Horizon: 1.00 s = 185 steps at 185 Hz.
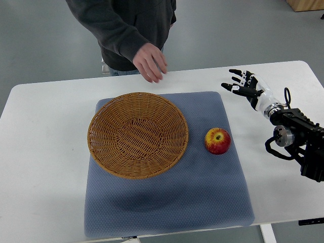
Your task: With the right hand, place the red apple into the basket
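Note:
The robot's right gripper will close on the far and near sides (219, 139) of the red apple, on the mat beside the wicker basket.
A red and yellow apple (217, 140) rests on the blue-grey mat (202, 192), just right of the round wicker basket (137, 134). The basket holds nothing. My right hand (242, 84) is over the white table at the right, up and to the right of the apple and apart from it. Its fingers are spread and hold nothing. The right arm (296, 136) comes in from the right edge. No left arm shows.
A person in a dark sweater stands at the table's far side, with a hand (150, 62) hanging over the far edge just above the basket. The white table (45, 152) surrounds the mat.

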### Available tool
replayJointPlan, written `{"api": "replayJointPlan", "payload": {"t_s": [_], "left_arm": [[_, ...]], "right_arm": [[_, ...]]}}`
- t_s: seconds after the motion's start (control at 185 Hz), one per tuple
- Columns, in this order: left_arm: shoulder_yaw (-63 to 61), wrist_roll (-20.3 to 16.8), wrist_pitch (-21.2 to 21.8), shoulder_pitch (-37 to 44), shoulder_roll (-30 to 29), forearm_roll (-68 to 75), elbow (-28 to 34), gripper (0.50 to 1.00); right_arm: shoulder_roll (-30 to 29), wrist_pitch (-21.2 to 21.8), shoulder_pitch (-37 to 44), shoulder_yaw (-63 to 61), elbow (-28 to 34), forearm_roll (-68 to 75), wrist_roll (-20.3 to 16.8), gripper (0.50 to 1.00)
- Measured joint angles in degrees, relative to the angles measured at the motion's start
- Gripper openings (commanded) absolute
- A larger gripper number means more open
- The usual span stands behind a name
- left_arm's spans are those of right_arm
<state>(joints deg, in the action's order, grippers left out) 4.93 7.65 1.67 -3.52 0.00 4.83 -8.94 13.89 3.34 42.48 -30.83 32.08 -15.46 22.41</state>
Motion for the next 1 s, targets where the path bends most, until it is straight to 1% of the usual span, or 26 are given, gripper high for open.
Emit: {"api": "replayJointPlan", "payload": {"t_s": [0.74, 0.902, 0.999], "left_arm": [[0.0, 0.0, 0.0, 0.0, 0.0, -0.1, 0.0, 1.0], [0.1, 0.0, 0.0, 0.0, 0.0, -0.1, 0.0, 1.0], [0.2, 0.0, 0.0, 0.0, 0.0, -0.1, 0.0, 1.0]], "right_arm": [[0.0, 0.4, 0.1, 0.1, 0.2, 0.0, 0.0, 0.924], [1.5, 2.3, -0.1, 0.4, 0.5, -0.1, 0.1, 0.924], [2.2, 4.7, -0.2, 0.4, 0.6, -0.1, 0.1, 0.924]]}}
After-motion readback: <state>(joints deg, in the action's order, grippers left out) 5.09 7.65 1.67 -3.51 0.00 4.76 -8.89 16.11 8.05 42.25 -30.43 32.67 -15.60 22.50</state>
